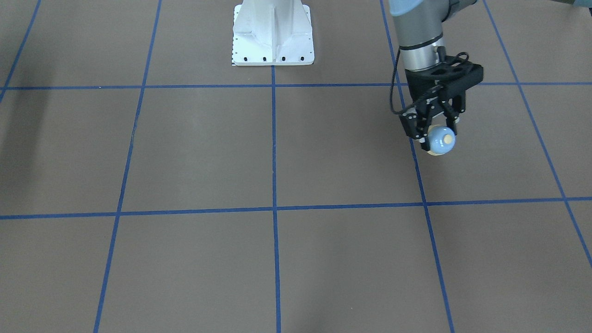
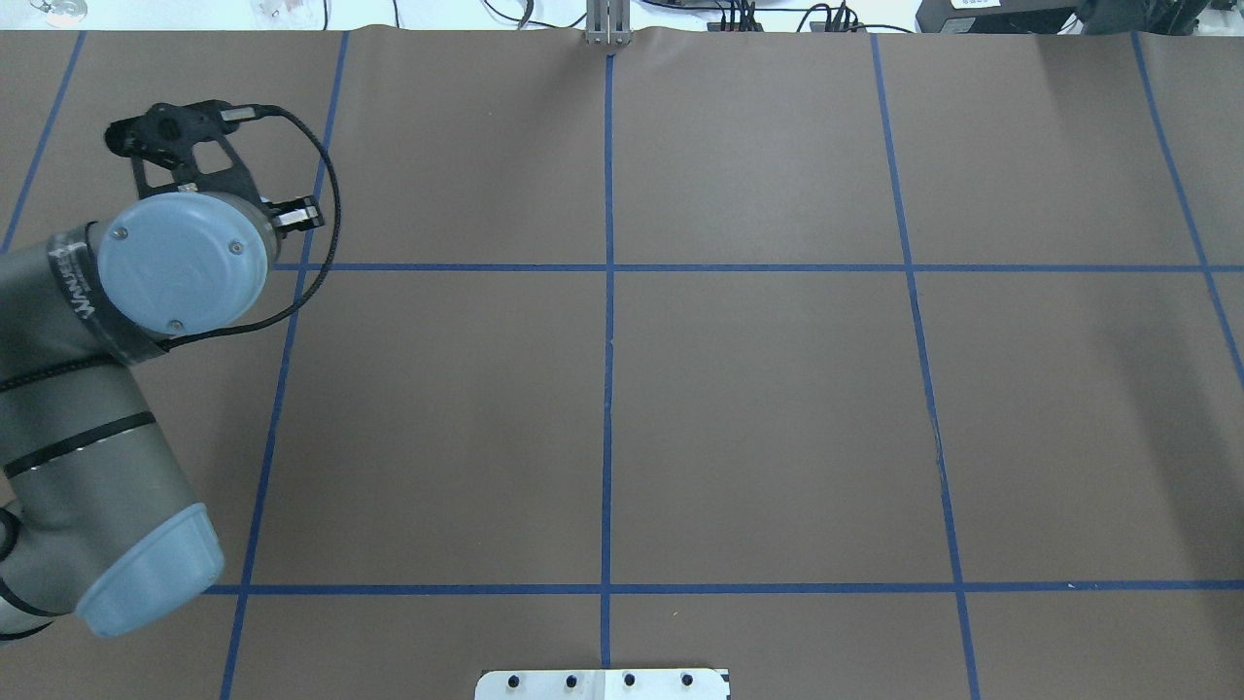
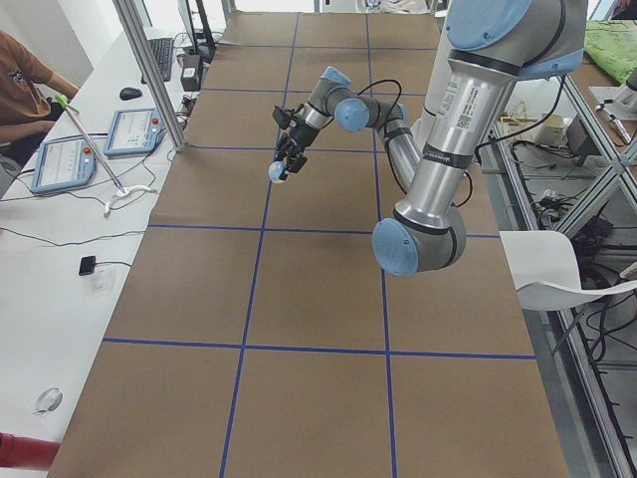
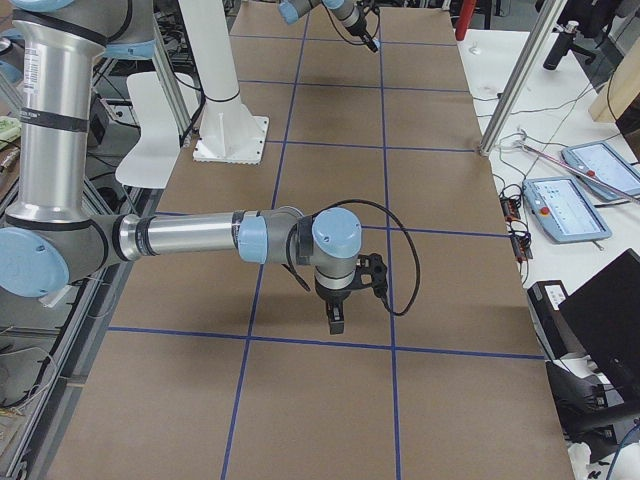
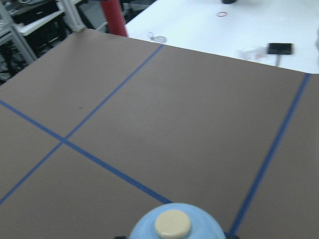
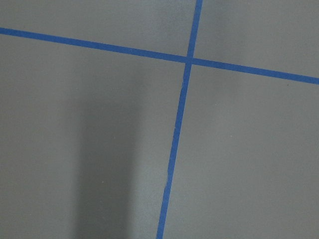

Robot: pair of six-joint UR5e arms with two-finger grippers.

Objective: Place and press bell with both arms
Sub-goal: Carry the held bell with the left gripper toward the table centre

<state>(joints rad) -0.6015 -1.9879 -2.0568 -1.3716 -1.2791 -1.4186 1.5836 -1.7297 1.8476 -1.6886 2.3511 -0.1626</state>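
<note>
Next, my left gripper lets go of the light-blue bell at the blue tape crossing straight out from the white pedestal (image 1: 274, 194).
My left gripper (image 1: 437, 131) is shut on the light-blue bell (image 1: 441, 140), whose cream button faces outward. It holds the bell above the brown table, tilted. The bell also shows in the left wrist view (image 5: 174, 226) and in the exterior left view (image 3: 278, 172). In the overhead view my left wrist (image 2: 180, 146) covers the bell. My right gripper (image 4: 337, 318) shows only in the exterior right view, pointing down over the table away from the bell; I cannot tell if it is open or shut. The right wrist view shows only table and blue tape lines.
The white bolted pedestal (image 1: 273, 41) stands at the robot's side of the table. Blue tape lines (image 2: 607, 389) divide the brown surface into squares. A white bench with tablets (image 3: 65, 164) and a metal post (image 3: 149, 70) lie along the table's long side, across from the pedestal.
</note>
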